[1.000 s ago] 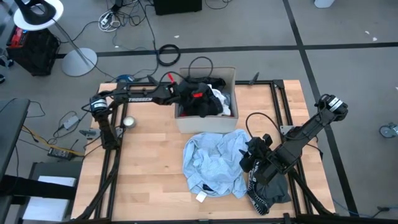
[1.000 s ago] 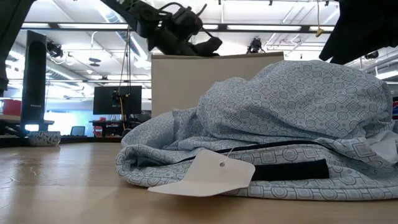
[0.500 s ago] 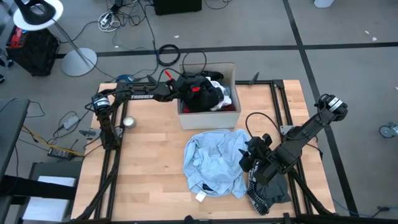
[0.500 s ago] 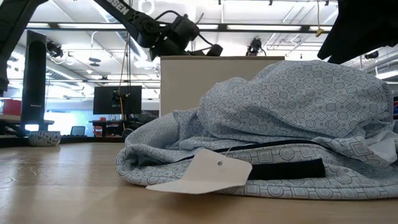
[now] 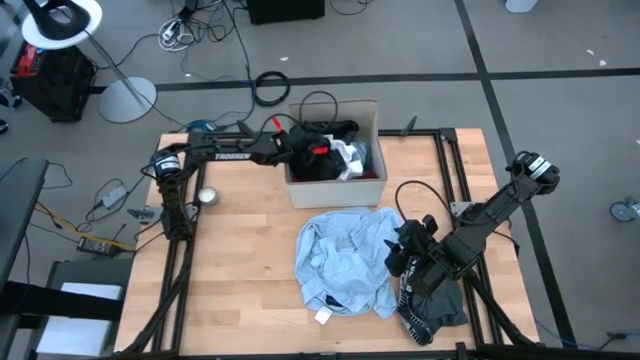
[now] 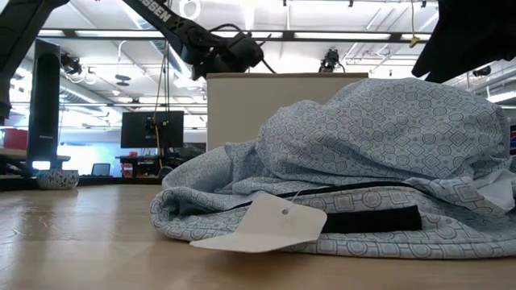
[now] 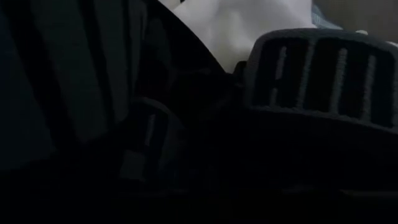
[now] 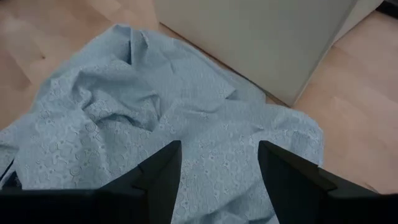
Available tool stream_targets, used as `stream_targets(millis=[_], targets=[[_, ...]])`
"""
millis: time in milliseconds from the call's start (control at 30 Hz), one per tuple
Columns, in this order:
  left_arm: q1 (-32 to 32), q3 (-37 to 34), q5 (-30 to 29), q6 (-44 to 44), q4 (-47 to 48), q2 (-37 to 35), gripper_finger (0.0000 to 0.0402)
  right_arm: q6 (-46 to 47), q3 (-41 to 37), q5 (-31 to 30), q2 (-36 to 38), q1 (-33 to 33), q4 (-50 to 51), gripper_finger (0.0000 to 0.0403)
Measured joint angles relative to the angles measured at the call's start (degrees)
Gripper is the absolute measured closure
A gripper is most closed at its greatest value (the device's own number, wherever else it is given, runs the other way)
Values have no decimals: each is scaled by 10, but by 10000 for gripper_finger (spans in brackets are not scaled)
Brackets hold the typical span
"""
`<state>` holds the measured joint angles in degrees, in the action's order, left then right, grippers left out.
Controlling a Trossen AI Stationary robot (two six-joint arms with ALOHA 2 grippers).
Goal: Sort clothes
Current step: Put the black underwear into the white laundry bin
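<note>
The middle of the light blue shirt (image 5: pixel 352 271) (image 8: pixel 107 158), between its white tag and the beige cardboard box, is the place my right gripper needs to close on next.
A beige cardboard box (image 5: pixel 335 195) stands at the table's far middle, holding black (image 5: pixel 338 130) and white (image 5: pixel 357 156) clothes, with a small red patch (image 5: pixel 318 151). My left gripper (image 5: pixel 322 152) reaches into the box from the left and is buried among the dark clothes (image 7: pixel 74 93). A light blue patterned shirt (image 5: pixel 345 260) lies crumpled on the table in front of the box, its white tag (image 6: pixel 266 225) on the wood. My right gripper (image 8: pixel 214 180) hovers open over the shirt's right side (image 8: pixel 186 118). A dark garment (image 5: pixel 440 305) lies under the right arm.
A small round silver object (image 5: pixel 208 196) sits on the table left of the box. The box wall (image 8: pixel 261 43) stands just beyond the shirt. Bare wood (image 5: pixel 240 270) lies to the shirt's left. Cables and a lamp base lie on the floor beyond the table.
My left gripper has shifted inside the box, first a little toward the far edge, then lower and back to the left. The box has slid slightly toward the table's far right, and the black clothes in it have been stirred. The right arm and the shirt have stayed still.
</note>
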<state>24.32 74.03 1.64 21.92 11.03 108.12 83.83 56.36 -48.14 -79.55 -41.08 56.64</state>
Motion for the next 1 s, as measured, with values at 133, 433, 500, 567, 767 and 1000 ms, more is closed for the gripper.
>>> stream_targets(millis=[133,433,500,567,767,1000], targets=[[-8,-1,2,-7,-7,-3,302,0,0,19,0,0,0,188],[-11,-2,12,-7,-10,-3,302,0,0,47,0,0,-5,188],[-11,-2,17,-6,-10,-3,302,0,0,48,0,0,-5,188],[-11,-2,18,-6,-10,-2,302,0,0,48,0,0,-5,188],[-11,-2,20,-6,-10,-2,302,0,0,48,0,0,-5,188],[-18,-4,13,-45,-5,-16,302,0,0,49,0,0,-7,188]])
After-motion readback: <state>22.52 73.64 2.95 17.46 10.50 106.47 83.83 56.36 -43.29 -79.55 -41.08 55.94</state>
